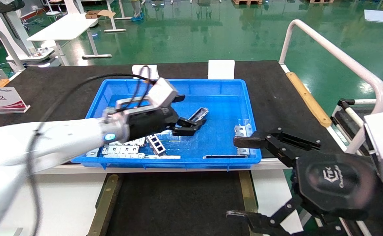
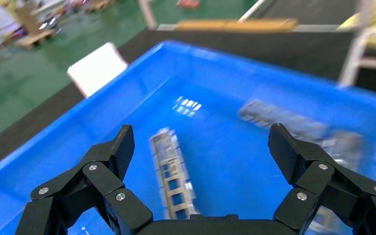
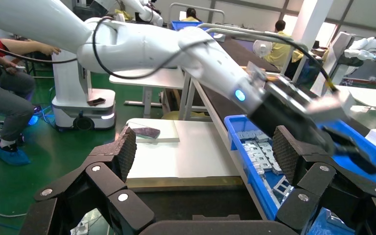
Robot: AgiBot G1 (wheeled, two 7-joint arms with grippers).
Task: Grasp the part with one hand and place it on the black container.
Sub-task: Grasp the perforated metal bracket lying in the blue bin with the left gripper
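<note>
Next, I move my left gripper to the part near the middle of the blue bin and close it on the middle of the part's long sides [image 1: 194, 118] [image 2: 170, 176].
The part [image 1: 198, 114], a narrow grey metal channel frame with rectangular openings, lies on the floor of the blue bin [image 1: 211, 85]. My left gripper [image 1: 194, 126] is open and empty, above the bin and still well short of the part. In the left wrist view the part [image 2: 170, 171] lies below the open left gripper [image 2: 200, 137], nearer one finger. The black container [image 1: 178, 203] with tan side strips sits in front of the bin, bare. My right gripper [image 1: 240, 178] hangs open and empty beside the bin's right front corner; it also shows in the right wrist view [image 3: 203, 142].
A second grey frame [image 1: 156, 144] and pale slotted brackets [image 1: 122, 150] lie at the bin's front left. More brackets [image 1: 243, 131] sit at its right wall, and a dark bar [image 1: 225, 156] along the front wall. A white rail [image 1: 342, 59] stands at the right.
</note>
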